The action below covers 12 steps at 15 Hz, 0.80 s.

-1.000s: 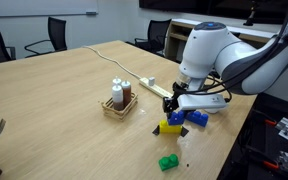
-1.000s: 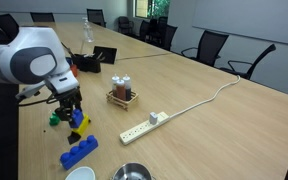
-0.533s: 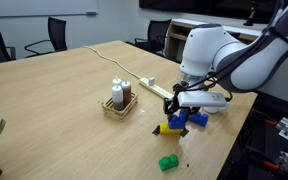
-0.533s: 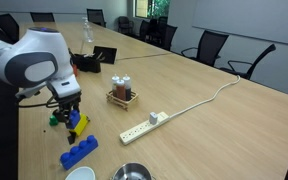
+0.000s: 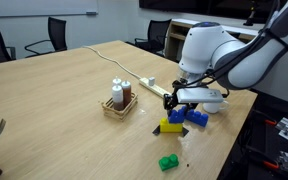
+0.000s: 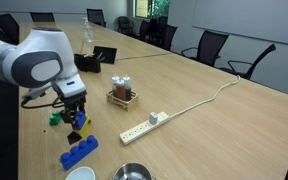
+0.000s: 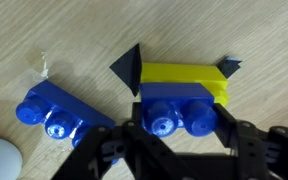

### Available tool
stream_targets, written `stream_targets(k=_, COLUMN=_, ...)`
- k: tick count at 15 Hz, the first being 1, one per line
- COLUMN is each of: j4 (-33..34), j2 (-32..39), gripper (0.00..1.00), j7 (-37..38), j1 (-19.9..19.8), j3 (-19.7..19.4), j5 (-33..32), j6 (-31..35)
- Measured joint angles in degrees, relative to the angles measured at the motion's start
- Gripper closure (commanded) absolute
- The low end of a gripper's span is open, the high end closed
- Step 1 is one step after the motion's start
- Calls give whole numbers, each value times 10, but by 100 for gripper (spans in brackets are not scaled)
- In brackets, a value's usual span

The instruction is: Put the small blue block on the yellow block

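Note:
I should have my gripper release the small blue block on the yellow block's side (image 5: 176,118) (image 7: 178,108) that is nearest to the longer dark-blue brick.
My gripper (image 7: 181,122) is shut on the small blue block (image 7: 174,108), with one finger on each short side. The block sits over the near edge of the yellow block (image 7: 184,75), which lies flat on the wooden table. I cannot tell whether the two touch. In both exterior views the gripper (image 5: 174,112) (image 6: 76,116) points down over the yellow block (image 5: 170,127) (image 6: 82,129), with the small blue block (image 6: 78,122) between its fingers.
A longer dark-blue brick (image 7: 52,110) (image 6: 81,152) (image 5: 196,117) lies close beside the yellow block. A green brick (image 5: 168,162) (image 6: 54,119) lies nearby. A caddy of bottles (image 5: 119,100), a power strip (image 6: 139,128), a metal bowl (image 6: 132,172) and a white cup (image 6: 79,174) share the table.
The gripper has shifted slightly with the small blue block held over the yellow block. Nothing else has moved.

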Motion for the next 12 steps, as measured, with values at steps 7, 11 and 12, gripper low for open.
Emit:
stream_targets(k=7, j4=5, j2=14, gripper=56, j7=22, j1=19, j3=-7, j5=-30, j6=0)
stream_targets(k=11, j4=8, j2=18, gripper=56, j7=22, j1=19, j3=-8, j5=-30, j6=0)
stream_targets(k=12, j4=8, j2=18, gripper=56, j7=22, j1=19, j3=-8, j5=-30, j6=0)
